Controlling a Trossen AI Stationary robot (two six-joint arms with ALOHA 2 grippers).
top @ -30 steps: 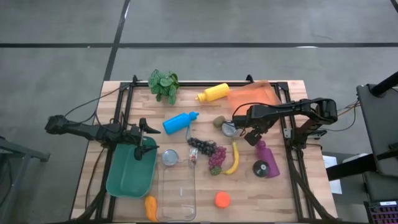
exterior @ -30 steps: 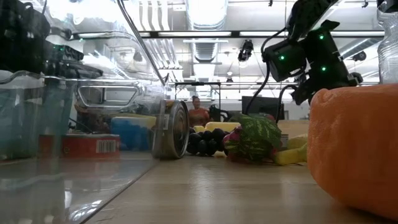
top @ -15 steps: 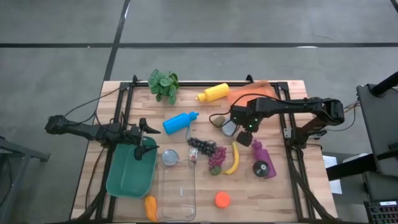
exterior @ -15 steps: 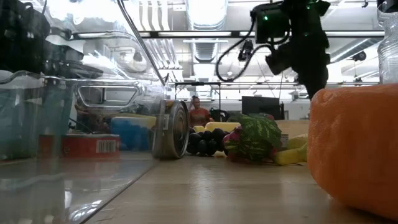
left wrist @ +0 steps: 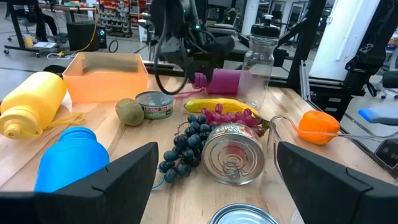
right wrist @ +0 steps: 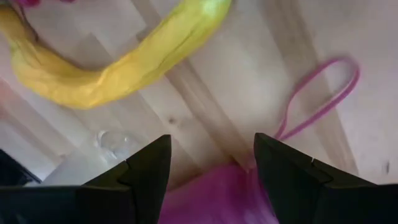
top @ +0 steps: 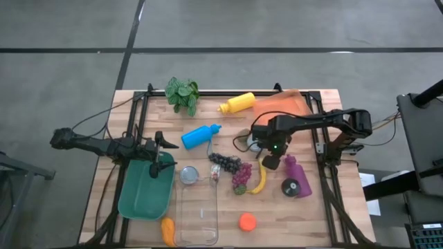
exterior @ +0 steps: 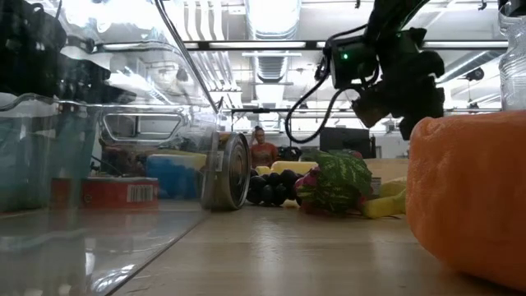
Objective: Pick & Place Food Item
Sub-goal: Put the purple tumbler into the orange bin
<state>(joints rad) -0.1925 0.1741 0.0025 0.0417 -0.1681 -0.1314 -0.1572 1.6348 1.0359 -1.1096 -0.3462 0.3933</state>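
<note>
My right gripper is to move next to the base of the purple bottle's pink loop [top: 288, 154] [right wrist: 278, 135], beside the neck of the bottle, and I should close it there.
A yellow banana [top: 259, 176] lies on the wooden table, right of a dark grape bunch [top: 228, 163]. A purple bottle [top: 296, 178] lies on its side right of the banana. My right gripper [top: 270, 162] is open and hovers above the table between the banana's far end and the bottle's neck. Its wrist view looks down on the banana [right wrist: 118, 62], and the bottle [right wrist: 217, 196] and its pink loop [right wrist: 323, 93] show between the fingers [right wrist: 149, 168]. In the low view the gripper [exterior: 394, 99] is well above the table. My left gripper [top: 168, 153] is open and waits over the green bin's [top: 138, 200] far end.
A kiwi [top: 243, 135] and a small can [top: 254, 144] lie just beyond my right gripper. A tin can [top: 188, 174], a clear container [top: 197, 214], an orange [top: 248, 221], a blue bottle [top: 201, 135], a yellow bottle [top: 237, 104], an orange bin [top: 280, 107] and a plant [top: 182, 93] stand around.
My right gripper has moved from beside the small can toward the table's near edge and a little left, and now stands over the banana's far end. It has also risen slightly and turned. Nothing on the table has moved.
</note>
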